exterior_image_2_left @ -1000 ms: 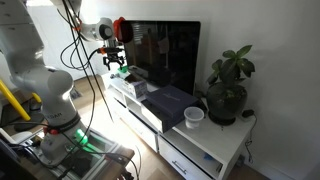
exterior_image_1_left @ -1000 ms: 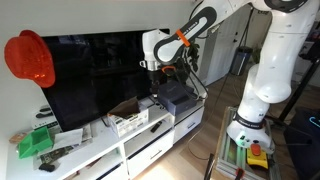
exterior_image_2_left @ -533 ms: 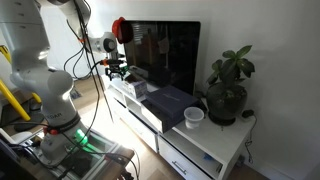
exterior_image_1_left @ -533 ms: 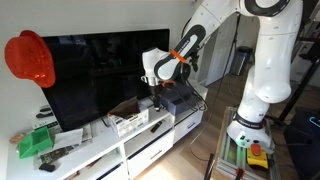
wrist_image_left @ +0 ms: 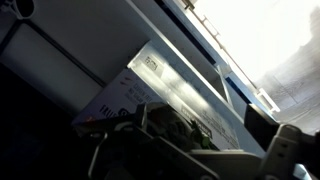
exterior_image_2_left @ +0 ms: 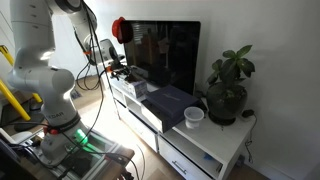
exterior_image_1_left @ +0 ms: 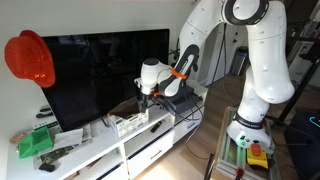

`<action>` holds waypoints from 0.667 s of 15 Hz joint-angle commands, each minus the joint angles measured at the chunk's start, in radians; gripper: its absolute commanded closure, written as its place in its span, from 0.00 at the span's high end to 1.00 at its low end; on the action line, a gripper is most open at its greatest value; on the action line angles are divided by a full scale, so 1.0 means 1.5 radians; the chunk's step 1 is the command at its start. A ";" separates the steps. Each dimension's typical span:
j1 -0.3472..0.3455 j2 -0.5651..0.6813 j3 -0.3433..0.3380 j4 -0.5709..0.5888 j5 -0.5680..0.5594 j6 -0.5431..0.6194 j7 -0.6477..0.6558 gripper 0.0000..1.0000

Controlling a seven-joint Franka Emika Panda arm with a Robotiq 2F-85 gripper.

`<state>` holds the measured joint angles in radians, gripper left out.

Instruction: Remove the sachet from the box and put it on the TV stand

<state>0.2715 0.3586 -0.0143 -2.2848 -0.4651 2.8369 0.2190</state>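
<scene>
The sachet's top edge (exterior_image_1_left: 131,113) (wrist_image_left: 192,128) inside the small white box's opening is the next place for my gripper to go to and close.
The small white box (exterior_image_1_left: 128,122) with dark markings stands on the long white TV stand (exterior_image_1_left: 95,152), in front of the TV. My gripper (exterior_image_1_left: 143,96) hangs just above the box's right end, tilted toward it. In the other exterior view the gripper (exterior_image_2_left: 116,71) is over the box (exterior_image_2_left: 127,84) at the far end of the TV stand (exterior_image_2_left: 205,143). The wrist view shows the box's printed side (wrist_image_left: 165,85) close up. Something blurred and greenish (wrist_image_left: 198,134) lies in it, perhaps the sachet. The gripper (wrist_image_left: 180,142) looks open and empty.
A dark grey flat box (exterior_image_1_left: 178,100) lies to the right of the white box, also visible in an exterior view (exterior_image_2_left: 170,101). The large TV (exterior_image_1_left: 100,70) stands right behind. A red hat (exterior_image_1_left: 30,58), green items (exterior_image_1_left: 35,143), a white cup (exterior_image_2_left: 194,117) and a potted plant (exterior_image_2_left: 228,88) are nearby.
The arm has swung down and toward the white box. The gripper has dropped from level with the TV's middle to just above the box. Nothing was taken hold of.
</scene>
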 commanded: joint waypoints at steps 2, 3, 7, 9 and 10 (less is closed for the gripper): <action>0.057 0.069 -0.053 0.062 -0.064 0.055 0.077 1.00; 0.062 0.079 -0.055 0.073 -0.065 0.057 0.073 1.00; 0.076 0.127 -0.061 0.123 -0.057 0.057 0.062 1.00; 0.076 0.147 -0.057 0.142 -0.051 0.057 0.059 0.87; 0.077 0.154 -0.057 0.151 -0.050 0.053 0.059 0.72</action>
<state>0.3682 0.5354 -0.0856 -2.1187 -0.5295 2.9102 0.2926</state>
